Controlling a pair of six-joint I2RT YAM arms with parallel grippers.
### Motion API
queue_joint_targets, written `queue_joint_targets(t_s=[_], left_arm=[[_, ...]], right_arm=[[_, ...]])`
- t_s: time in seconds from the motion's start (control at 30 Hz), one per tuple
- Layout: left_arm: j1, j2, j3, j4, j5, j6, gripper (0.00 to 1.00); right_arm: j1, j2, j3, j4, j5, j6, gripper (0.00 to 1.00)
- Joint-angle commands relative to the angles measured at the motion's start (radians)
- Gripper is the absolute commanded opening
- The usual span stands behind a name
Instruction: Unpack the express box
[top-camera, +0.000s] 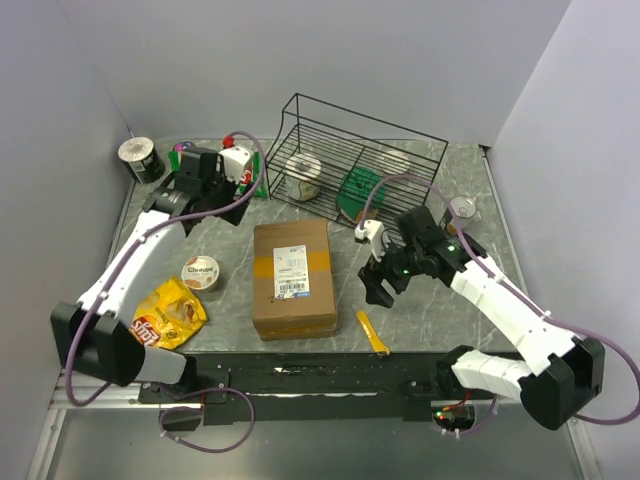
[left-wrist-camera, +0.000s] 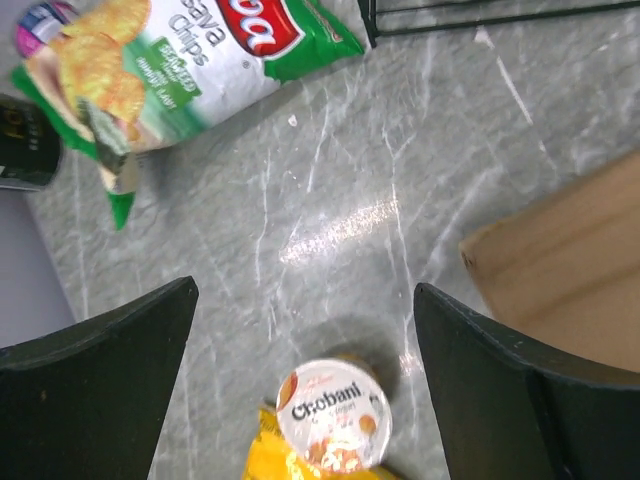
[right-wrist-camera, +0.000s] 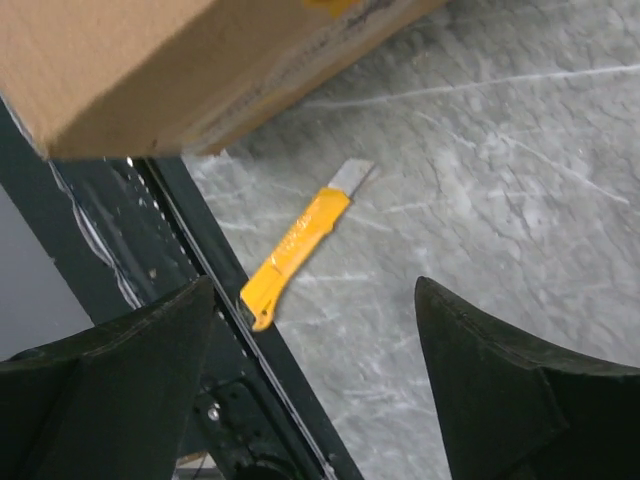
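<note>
The gap (top-camera: 236, 270) (left-wrist-camera: 407, 375) between the express box and the Chobani cup is the next place my left gripper will go to, and it should close there, empty.
The express box (top-camera: 293, 278) is a brown cardboard box with a white label and yellowish tape. It lies closed in the middle of the table. One corner shows in the left wrist view (left-wrist-camera: 570, 270) and one edge in the right wrist view (right-wrist-camera: 150, 60). My left gripper (top-camera: 205, 190) hangs open and empty at the back left, above the table (left-wrist-camera: 305, 290). My right gripper (top-camera: 380, 285) is open and empty just right of the box (right-wrist-camera: 312, 290). A yellow utility knife (top-camera: 373, 333) lies by the box's front right corner, at the table's edge (right-wrist-camera: 295, 245).
A Chobani cup (top-camera: 200, 271) (left-wrist-camera: 333, 415) and a yellow chip bag (top-camera: 168, 312) lie left of the box. A green cassava chips bag (left-wrist-camera: 170, 60) lies at the back left. A black wire basket (top-camera: 360, 165) stands behind the box, and a small can (top-camera: 462, 210) to its right.
</note>
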Motion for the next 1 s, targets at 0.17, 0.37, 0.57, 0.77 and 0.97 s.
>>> queue_joint_targets(t_s=[0.17,0.37,0.57,0.77,0.97], left_arm=[[0.023,-0.365,-0.015,-0.125,0.222,-0.100,0.97],[0.073,-0.507,-0.187,-0.198,0.352,-0.123,0.82],[0.076,-0.474,-0.272,-0.224,0.570,-0.149,0.01],[0.090,-0.348,-0.301,-0.150,0.503,-0.176,0.01],[0.095,-0.228,-0.235,-0.178,0.412,-0.160,0.01]], right_arm=[[0.037,0.214,0.180,0.069,0.094,0.018,0.80],[0.043,0.319,0.240,0.038,0.056,0.004,0.70],[0.046,0.368,0.270,0.064,0.041,0.011,0.60],[0.069,0.420,0.336,0.066,-0.008,0.033,0.53],[0.160,0.445,0.430,0.076,-0.041,0.050,0.50]])
